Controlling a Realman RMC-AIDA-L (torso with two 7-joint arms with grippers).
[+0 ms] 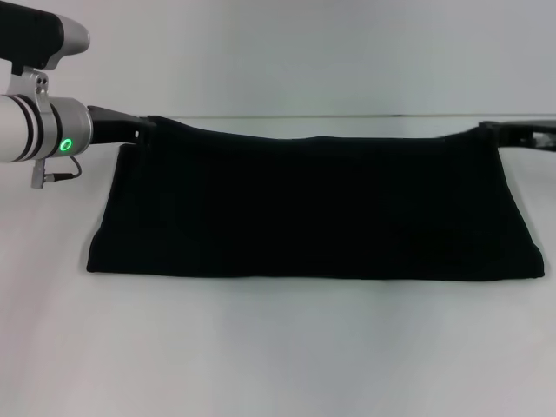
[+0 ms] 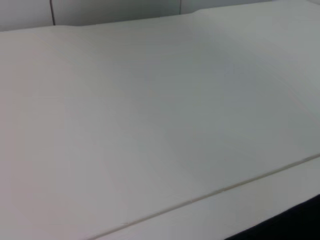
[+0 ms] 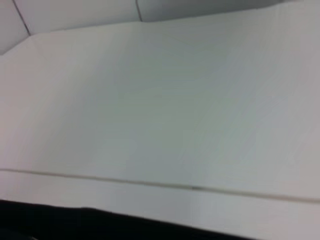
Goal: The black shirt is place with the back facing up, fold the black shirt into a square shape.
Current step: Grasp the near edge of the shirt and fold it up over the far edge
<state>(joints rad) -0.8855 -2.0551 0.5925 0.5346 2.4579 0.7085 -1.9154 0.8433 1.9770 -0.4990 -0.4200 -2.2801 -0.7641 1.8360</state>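
The robot's left gripper needs to let go of the black shirt's lifted corner on the white table (image 1: 155, 132), just short of the seam line.
The black shirt (image 1: 313, 208) lies as a wide folded band across the white table (image 1: 278, 347). Its near edge rests flat, while its far edge is lifted at both corners and sags in the middle. My left gripper (image 1: 139, 127) is shut on the far left corner, and my right gripper (image 1: 493, 130) is shut on the far right corner. In the left wrist view only a dark strip of the shirt (image 2: 295, 225) shows at one corner. The right wrist view has a dark band of the shirt (image 3: 75, 224) along one edge. No lettering is visible.
The left arm's silver forearm with a green ring light (image 1: 66, 144) reaches in from the left. The table's far edge (image 1: 347, 116) runs well behind the shirt, with a pale wall beyond. A seam line (image 2: 210, 194) crosses the tabletop.
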